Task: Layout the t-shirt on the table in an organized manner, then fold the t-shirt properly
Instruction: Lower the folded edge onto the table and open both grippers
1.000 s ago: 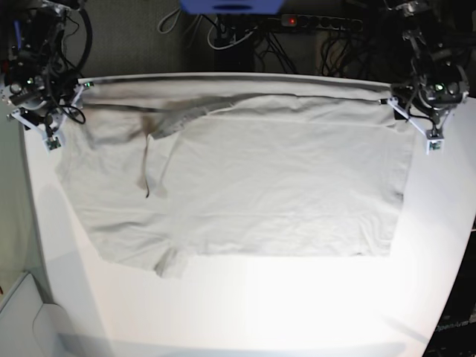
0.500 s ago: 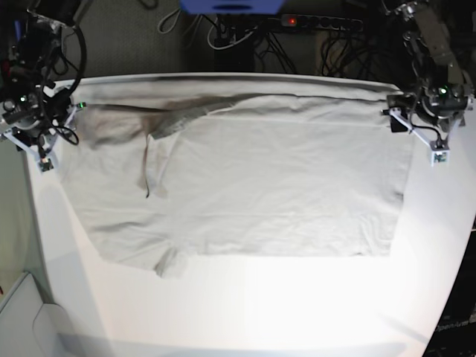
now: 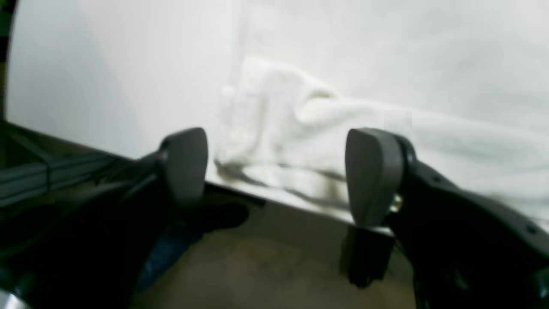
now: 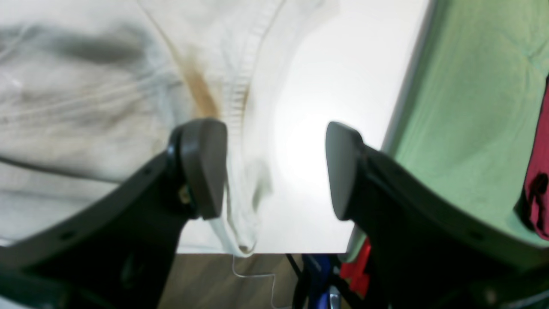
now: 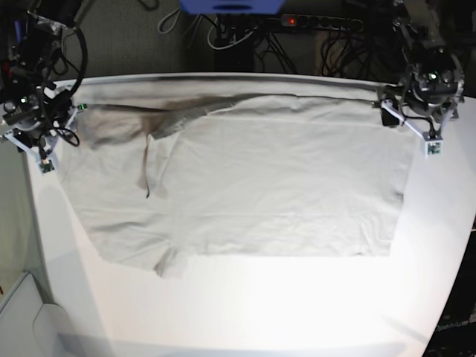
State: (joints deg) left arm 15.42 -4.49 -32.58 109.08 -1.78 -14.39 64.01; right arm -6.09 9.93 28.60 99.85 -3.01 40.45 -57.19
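Observation:
The t-shirt's near corner is bunched up under my left gripper. My left gripper will pinch the raised fold [image 3: 267, 69] next to the t-shirt's corner and straighten it before folding.
The t-shirt [image 5: 245, 186], pale grey-beige and wrinkled, lies spread flat across the white table [image 5: 260, 312], its collar area folded over at the near right. My left gripper [image 5: 425, 132] hovers over the shirt's near left corner. In the left wrist view this gripper [image 3: 279, 171] is open, with the bunched corner of the t-shirt [image 3: 279, 128] lying on the table between and beyond its fingers [image 3: 373, 171]. My right gripper [image 5: 41, 149] is at the table's right edge, open [image 4: 274, 171], with a hem of the t-shirt [image 4: 240, 98] beside its left finger [image 4: 206, 167] and bare table [image 4: 326, 86] under the gap.
Cables and a power strip [image 5: 320, 22] run beyond the table's near edge, near a blue object [image 5: 230, 6]. A green surface [image 4: 472, 107] and something red [image 4: 540, 171] lie beyond the table's right side. A white bin corner [image 5: 22, 312] sits at the far right.
My left gripper opened and let go of the shirt's near left corner, then lifted slightly. My right gripper drew away to the right off the shirt, staying open. The shirt's top edge stayed as it was.

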